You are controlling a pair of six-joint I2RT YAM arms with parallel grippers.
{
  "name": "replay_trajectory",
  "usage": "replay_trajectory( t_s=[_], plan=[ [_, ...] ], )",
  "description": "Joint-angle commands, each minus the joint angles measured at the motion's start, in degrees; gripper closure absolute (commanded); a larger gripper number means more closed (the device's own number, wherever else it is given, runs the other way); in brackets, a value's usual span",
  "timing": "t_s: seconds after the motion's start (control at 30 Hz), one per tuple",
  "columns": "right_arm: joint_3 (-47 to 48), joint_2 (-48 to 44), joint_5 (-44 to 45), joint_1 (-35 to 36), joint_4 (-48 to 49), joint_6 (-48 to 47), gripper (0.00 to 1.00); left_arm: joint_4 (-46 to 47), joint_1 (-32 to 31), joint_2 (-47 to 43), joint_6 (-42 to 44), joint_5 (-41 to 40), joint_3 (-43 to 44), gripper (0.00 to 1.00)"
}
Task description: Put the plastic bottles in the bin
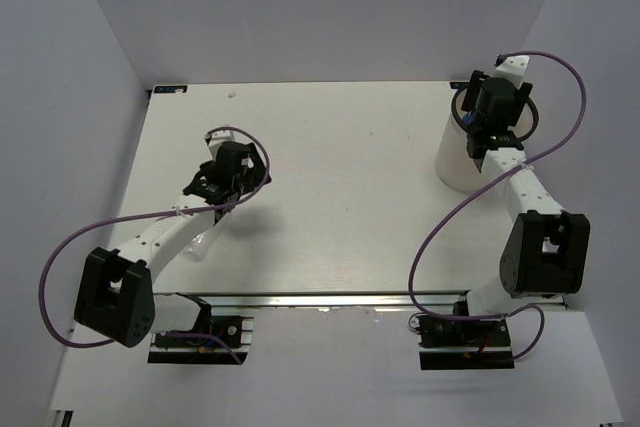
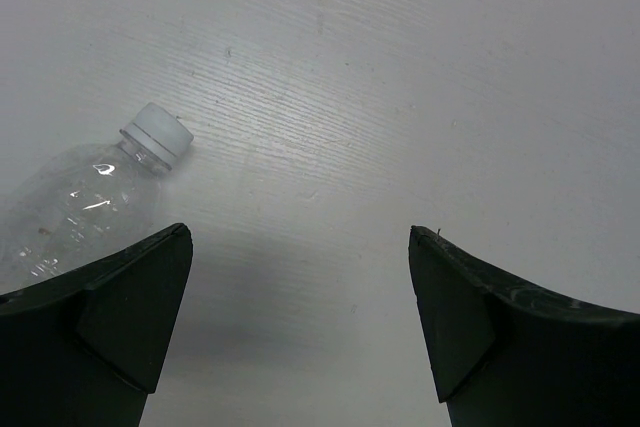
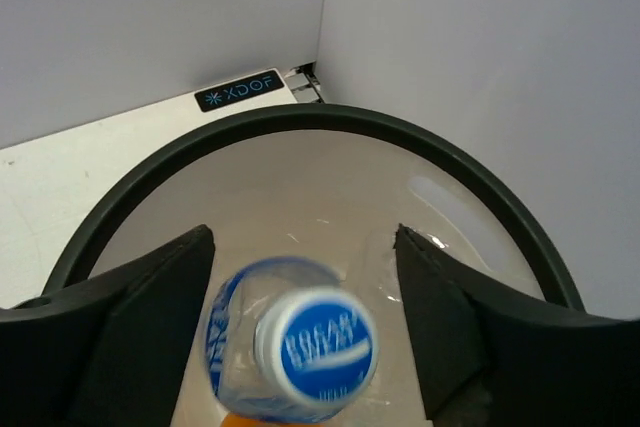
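The robot's left gripper should next move to the middle (image 1: pixel 204 239) (image 2: pixel 58 215) of the clear unlabelled bottle with the white cap and close there.
The white bin (image 1: pixel 457 162) with a thin black rim (image 3: pixel 300 119) stands at the back right. My right gripper (image 1: pixel 482 125) hangs over its mouth with the jaws wide open (image 3: pixel 303 277). A clear bottle with a blue label and blue cap (image 3: pixel 300 347) is blurred between the fingers, cap up, inside the bin's opening and touching neither finger. A bit of orange (image 3: pixel 240 419) shows below it. My left gripper (image 2: pixel 300 277) is open and empty just above the table. A clear unlabelled bottle with a white cap (image 2: pixel 90 197) lies beside its left finger (image 2: pixel 120 317).
White walls enclose the table on the left, back and right. The bin stands close to the right wall and the back corner. A black label plate (image 3: pixel 238 93) lies on the table behind the bin.
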Motion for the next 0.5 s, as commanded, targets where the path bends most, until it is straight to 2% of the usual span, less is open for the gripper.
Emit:
replay_trajectory(
  t_s=[0.0,0.03,0.1,0.27,0.47],
  plan=[
    [4.88,-1.66,-0.37,-0.44,-3.36,1.61,0.20,-1.83,0.53,-2.06,-1.49,-2.51,2.59,0.02],
    [7.06,-1.66,-0.72,-0.44,-4.06,1.61,0.20,-2.18,0.44,-2.06,-1.67,-3.04,2.86,0.02],
    [9.53,-1.92,-2.12,-0.44,-6.43,1.61,0.12,-3.06,0.44,-2.06,-2.37,-4.71,3.64,0.02],
    [17.44,-3.76,-3.53,-0.44,-12.32,2.40,0.11,-4.99,0.79,-2.49,-3.34,-8.74,5.05,0.02],
    [15.35,-12.37,-12.22,-0.44,-14.17,6.61,0.11,-11.84,6.58,-2.32,-7.99,-15.43,6.37,0.02]
  ],
)
